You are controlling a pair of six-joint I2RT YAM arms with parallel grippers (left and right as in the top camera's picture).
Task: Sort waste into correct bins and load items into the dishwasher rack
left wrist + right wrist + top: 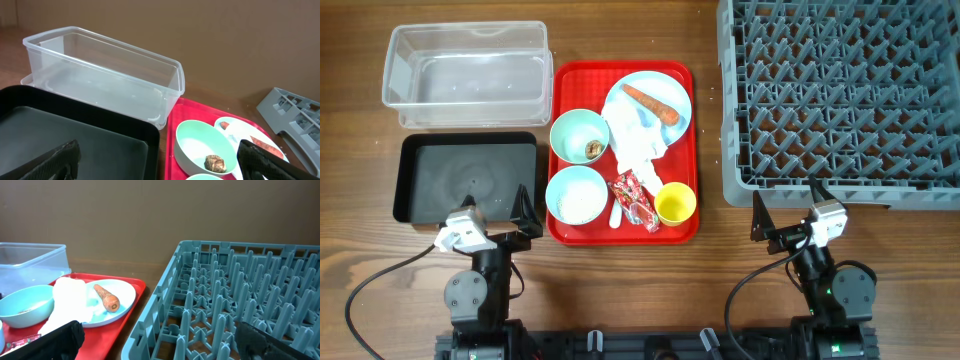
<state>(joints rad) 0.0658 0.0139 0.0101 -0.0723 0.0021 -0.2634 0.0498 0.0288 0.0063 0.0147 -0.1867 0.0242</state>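
Note:
My left gripper is going to close on the napkin-side rim (608,146) (236,160) of the teal bowl with the brown scrap in it.
On the red tray (565,80) a pale blue plate (670,85) holds an orange carrot (652,104) and a crumpled napkin (638,140). One teal bowl (570,125) holds a brown scrap (593,149); the other (576,195) holds rice. A red wrapper (635,200), a white spoon (616,213) and a yellow cup (675,204) lie at the tray's front. The clear tub (465,75) and black tray (465,180) are at the left, the grey rack (840,100) at the right. My left gripper (498,212) (160,165) is open over the black tray's near corner. My right gripper (786,205) (160,345) is open before the rack.
The wooden table shows in a narrow gap between the red tray and the rack (710,120). Cables run from both arm bases at the front edge. A brown wall stands behind the table in the wrist views.

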